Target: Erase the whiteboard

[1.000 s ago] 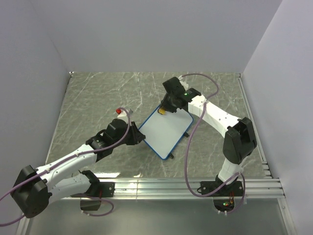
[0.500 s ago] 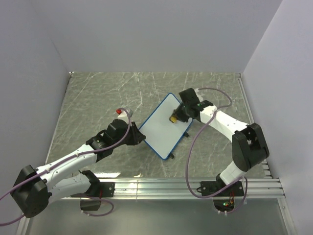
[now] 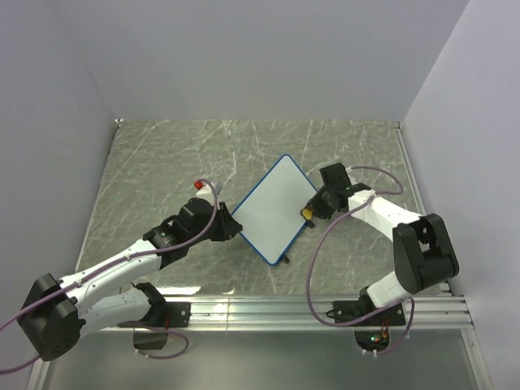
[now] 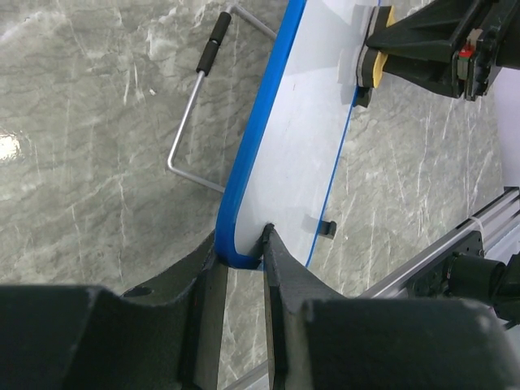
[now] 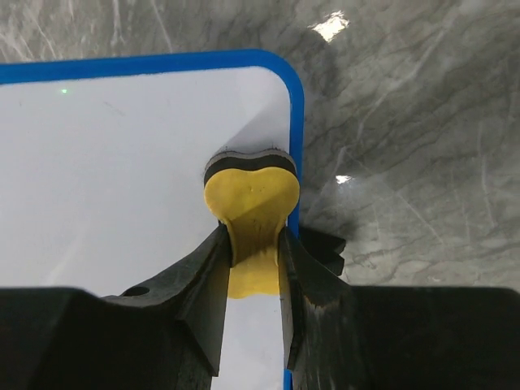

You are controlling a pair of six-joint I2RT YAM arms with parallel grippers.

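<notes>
The small yellow eraser will leave my right gripper on the marble table [image 3: 340,234] beside the whiteboard's black clip.
The whiteboard [image 3: 272,210], white with a thin blue frame, lies at an angle on the marble table, and no marks show on its face. My left gripper [image 3: 234,230] is shut on its left corner, pinching the blue frame [image 4: 236,236] between the fingers [image 4: 241,252]. My right gripper [image 3: 310,211] is shut on a small yellow eraser [image 5: 250,195], whose dark pad presses on the whiteboard [image 5: 122,162] beside its right edge near a rounded corner. In the left wrist view the eraser [image 4: 375,65] sits at the board's far edge.
A bent metal wire leg with a black grip [image 4: 195,106] sticks out from under the board. A small red part is fixed on the left arm. An aluminium rail [image 3: 325,307] runs along the near edge, and grey walls close in three sides.
The right gripper has slid the eraser from the board's far corner across it to the right edge, towards the near side. The left gripper and the board have not moved.
</notes>
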